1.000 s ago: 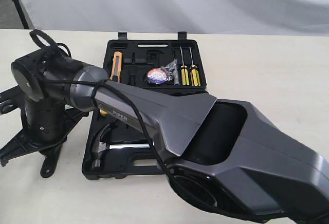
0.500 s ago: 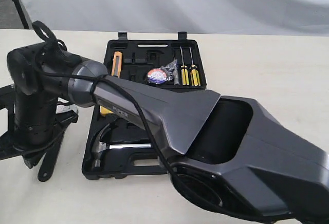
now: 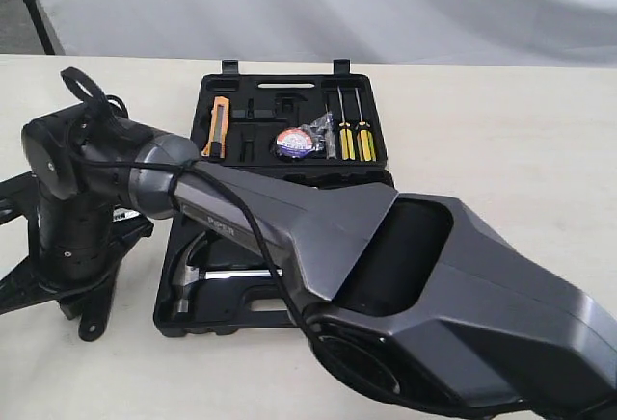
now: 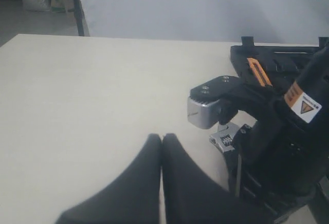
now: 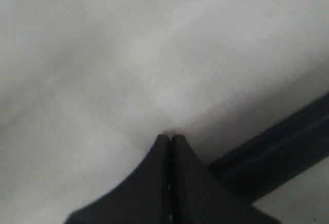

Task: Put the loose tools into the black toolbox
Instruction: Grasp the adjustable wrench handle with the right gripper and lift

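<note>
The shut fingers of my right gripper are next to the adjustable wrench's slanting black handle, so next I open them and grip the handle close to the wrench's silver jaw (image 4: pixel 231 151).
The black toolbox (image 3: pixel 280 81) lies open in the middle of the table. A wrapped tape roll (image 3: pixel 295 143) rests in its far half, and the claw hammer (image 3: pixel 193 271) lies in its near half. The right arm's wrist (image 3: pixel 72 198) points down at the table just left of the box. In the left wrist view the adjustable wrench (image 4: pixel 226 139) shows its silver jaw under that wrist, beside the toolbox (image 4: pixel 288 62). My right gripper (image 5: pixel 169 136) is shut and empty close above the table, with a dark bar (image 5: pixel 277 142) beside it. The left gripper (image 4: pixel 162 136) is shut and empty over bare table.
An orange utility knife (image 3: pixel 220 123) and two yellow-handled screwdrivers (image 3: pixel 354 139) sit in the far half. The right arm's big grey body (image 3: pixel 434 285) crosses the box's near half and hides the front right. A black pole (image 3: pixel 34 15) stands far left.
The right arm's wrist swung a little left, then came back to the right beside the toolbox. The hammer, tape roll and other tools in the box have not moved.
</note>
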